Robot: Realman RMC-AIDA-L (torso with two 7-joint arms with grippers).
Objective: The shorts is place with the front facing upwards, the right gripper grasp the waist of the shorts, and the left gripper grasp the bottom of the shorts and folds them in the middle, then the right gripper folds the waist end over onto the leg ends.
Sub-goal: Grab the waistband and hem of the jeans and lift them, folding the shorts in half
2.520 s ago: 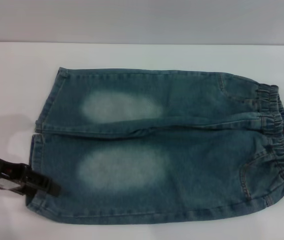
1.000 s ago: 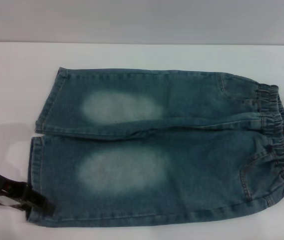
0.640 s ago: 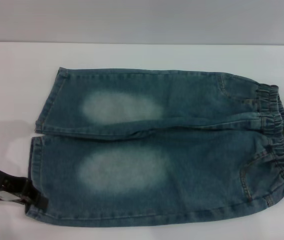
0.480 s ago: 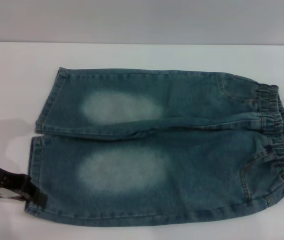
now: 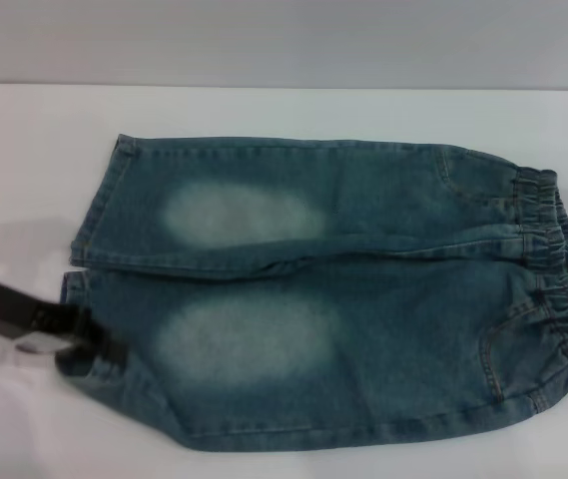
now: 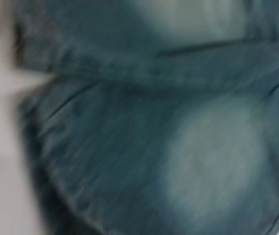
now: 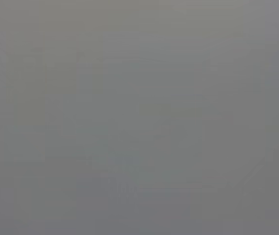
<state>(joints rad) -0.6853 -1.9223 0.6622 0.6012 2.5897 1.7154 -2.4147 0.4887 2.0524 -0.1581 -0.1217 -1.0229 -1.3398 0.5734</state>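
The near corner of the ruffled waist of the blue-green denim shorts will be gripped by my right gripper, so that I can fold the near leg over.
The blue-green denim shorts (image 5: 363, 319) lie front up on the white table, with the ruffled waist (image 5: 563, 269) at the right and the hemmed leg ends at the left. The far leg's hem (image 5: 97, 200) lies flat. My left gripper (image 5: 99, 349) is shut on the near leg's hem corner, which is lifted and bunched, so the denim's near edge runs diagonally from it. The left wrist view is filled with the shorts (image 6: 105, 147) and a pale faded patch (image 6: 217, 161); the fingers do not show there. The right gripper is out of view, and its wrist view shows only plain grey.
The white table (image 5: 24, 150) shows bare to the left of the shorts and along the far side. A grey wall rises behind it. The shorts' near edge lies close to the table's front.
The left gripper closed in on the near leg's hem corner, then rose and shifted right with it. That corner is now bunched and off the table, and the near-left edge is slanted.
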